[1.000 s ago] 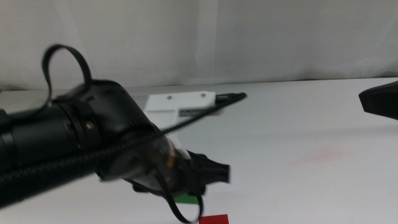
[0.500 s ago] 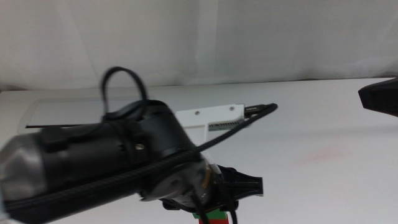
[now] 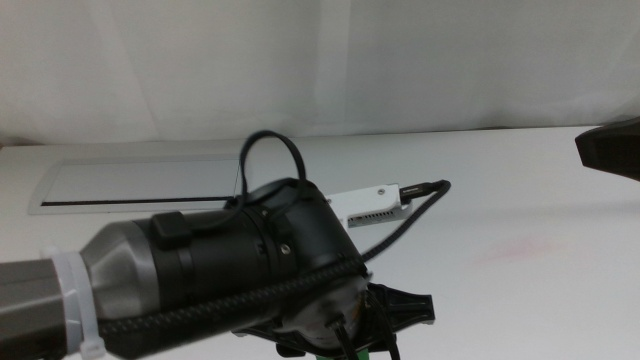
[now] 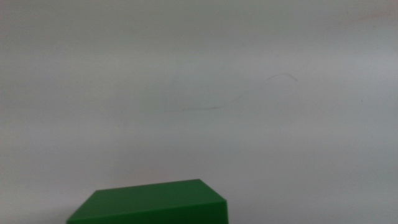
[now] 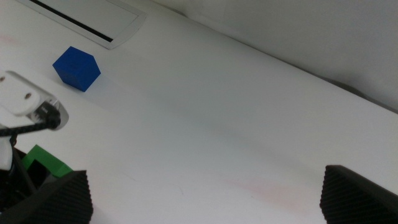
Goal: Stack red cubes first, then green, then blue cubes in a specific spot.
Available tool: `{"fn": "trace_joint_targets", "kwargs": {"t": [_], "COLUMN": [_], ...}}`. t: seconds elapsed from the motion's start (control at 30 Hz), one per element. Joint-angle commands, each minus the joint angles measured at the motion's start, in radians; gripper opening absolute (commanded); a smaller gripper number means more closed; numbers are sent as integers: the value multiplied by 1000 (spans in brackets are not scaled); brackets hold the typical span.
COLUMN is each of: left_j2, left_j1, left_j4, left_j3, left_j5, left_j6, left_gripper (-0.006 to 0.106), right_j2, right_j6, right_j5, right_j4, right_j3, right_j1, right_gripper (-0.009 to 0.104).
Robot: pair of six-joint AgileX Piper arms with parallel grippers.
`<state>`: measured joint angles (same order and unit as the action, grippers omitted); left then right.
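Next, my left gripper lets go of the green cube on top of the red cube [image 3: 348,339], toward the near side of the table.
My left gripper [image 3: 400,308] is low at the middle view's bottom edge, and its arm fills the foreground. It is shut on the green cube, of which only a sliver [image 3: 368,352] shows there. The cube's top fills the bottom of the left wrist view [image 4: 149,202], and it also shows in the right wrist view [image 5: 46,163]. The red cube is hidden. The blue cube [image 5: 76,68] lies alone on the table near a flat white plate, hidden behind the arm in the middle view. My right gripper [image 5: 205,208] is open and empty, waiting at the right edge [image 3: 612,150].
A flat white plate with a dark slot [image 3: 130,185] lies at the back left; its corner shows in the right wrist view [image 5: 106,25]. The left arm's white camera mount and cable [image 3: 378,203] stick out over the table. A faint pink stain [image 3: 520,247] marks the right side.
The left arm has swung right and toward the camera with the green cube. The red cube, seen at the bottom edge earlier, is now covered. The right gripper has not moved.
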<state>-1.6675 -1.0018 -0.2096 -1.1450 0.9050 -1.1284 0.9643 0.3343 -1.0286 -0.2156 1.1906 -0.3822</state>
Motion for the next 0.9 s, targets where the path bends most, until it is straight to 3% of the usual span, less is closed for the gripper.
{"fn": "trace_joint_targets", "kwargs": {"t": [0.0,0.87], "left_j2": [-4,-36], "left_j1": [-28,-47], "left_j4": [-22,-36], "left_j3": [-9,-9], "left_j5": [0,10], "left_j6": [-69,-102], "left_gripper": [-3,-3], "right_j2": [-3,-3], "right_j6": [3,3], "right_j5": [18,23], "right_j4": [-4,-4], "right_j3": [2,2], "right_j1": [5,5], "right_gripper": [102,102]}}
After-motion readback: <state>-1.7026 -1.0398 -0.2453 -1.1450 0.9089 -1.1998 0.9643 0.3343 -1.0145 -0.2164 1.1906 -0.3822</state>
